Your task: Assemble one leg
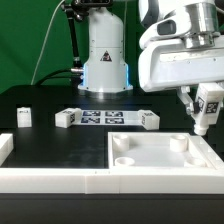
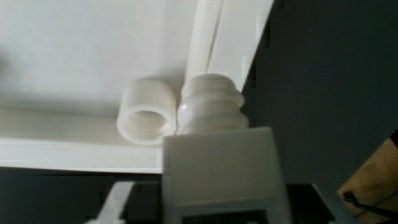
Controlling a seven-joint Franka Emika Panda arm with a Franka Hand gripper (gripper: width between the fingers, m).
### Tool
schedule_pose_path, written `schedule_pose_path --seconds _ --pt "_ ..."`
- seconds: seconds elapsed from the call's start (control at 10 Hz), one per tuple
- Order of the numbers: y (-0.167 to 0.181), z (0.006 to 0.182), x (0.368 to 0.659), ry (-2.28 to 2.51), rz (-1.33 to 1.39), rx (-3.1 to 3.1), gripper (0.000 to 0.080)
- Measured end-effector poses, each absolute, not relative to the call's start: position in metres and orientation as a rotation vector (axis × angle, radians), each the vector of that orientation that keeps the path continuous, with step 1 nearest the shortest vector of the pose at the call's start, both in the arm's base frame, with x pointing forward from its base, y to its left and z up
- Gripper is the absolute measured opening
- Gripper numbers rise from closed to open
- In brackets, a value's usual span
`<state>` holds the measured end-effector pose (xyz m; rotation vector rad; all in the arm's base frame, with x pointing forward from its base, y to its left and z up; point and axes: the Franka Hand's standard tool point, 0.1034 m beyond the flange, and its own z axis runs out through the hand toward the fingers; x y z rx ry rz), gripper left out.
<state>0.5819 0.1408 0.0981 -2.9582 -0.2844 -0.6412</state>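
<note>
The white leg will go down upright from my gripper into the panel's front corner socket point(image 1: 192, 161) point(image 2: 146, 124), the one nearest the held leg.
My gripper point(image 1: 204, 112) is shut on a white leg point(image 1: 210, 103) with tag marks and holds it over the near right corner of the large white square panel point(image 1: 160, 160). In the wrist view the held leg point(image 2: 222, 165) fills the middle between my gripper's point(image 2: 222, 205) fingers point(image 2: 118, 205). Its ribbed tip point(image 2: 210, 98) sits right beside the panel's round corner socket point(image 2: 143, 112), not inside it. Three more legs lie on the table: one at the exterior view's left point(image 1: 24, 116) and two point(image 1: 67, 118) point(image 1: 148, 121) at the ends of the marker board point(image 1: 105, 118).
A white L-shaped wall point(image 1: 40, 180) runs along the front left, next to the panel. The arm's base point(image 1: 105, 60) stands behind the marker board. The panel has another socket point(image 1: 124, 147) at its far left corner.
</note>
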Motion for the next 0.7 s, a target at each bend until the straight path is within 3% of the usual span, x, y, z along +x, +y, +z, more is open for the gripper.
schedule_pose_path --seconds 0.3,0.7 --pt "0.134 0.092 0.605 -0.323 -0.687 -2.953 0.0290" --pt "0.132 0.091 0.606 -0.324 -0.759 -2.937 0.0290"
